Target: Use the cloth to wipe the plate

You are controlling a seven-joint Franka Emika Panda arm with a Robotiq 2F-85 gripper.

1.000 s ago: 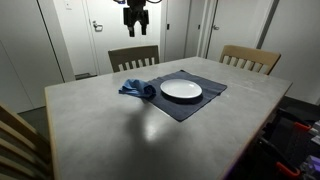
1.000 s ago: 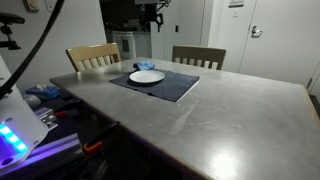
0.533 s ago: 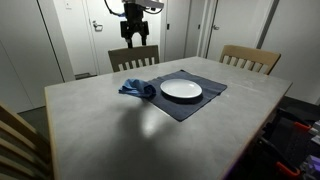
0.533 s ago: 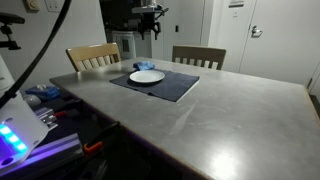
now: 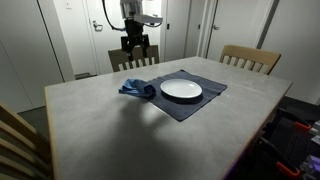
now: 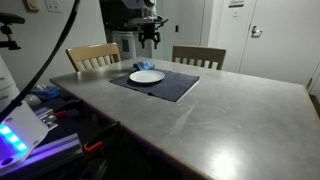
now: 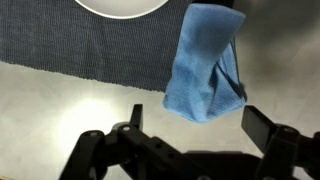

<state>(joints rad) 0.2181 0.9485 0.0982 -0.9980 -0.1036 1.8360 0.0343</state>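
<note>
Next, my gripper grabs the middle of the crumpled blue cloth (image 5: 138, 86) (image 7: 202, 66), between the cloth's raised fold and its loose end on the bare table.
A white plate (image 5: 181, 89) lies on a dark placemat (image 5: 195, 105) on the grey table. A crumpled blue cloth (image 5: 137, 89) lies at the mat's edge beside the plate, partly on the bare table. My gripper (image 5: 137, 60) hangs in the air above and behind the cloth, open and empty. In the wrist view the cloth (image 7: 205, 65) lies just ahead of the open gripper (image 7: 198, 125), the plate's rim (image 7: 122, 7) shows at the top edge, and the mat (image 7: 80, 50) fills the upper left. The plate (image 6: 147, 76) and gripper (image 6: 150, 40) also show in an exterior view.
Two wooden chairs (image 5: 133, 58) (image 5: 250, 58) stand at the table's far side, and one chair back (image 5: 18, 140) shows at the near corner. Doors and white walls lie behind. Cables and equipment (image 6: 45, 100) sit beside the table.
My gripper has come down from near the top of the exterior views toward the cloth. The cloth and plate have not moved.
</note>
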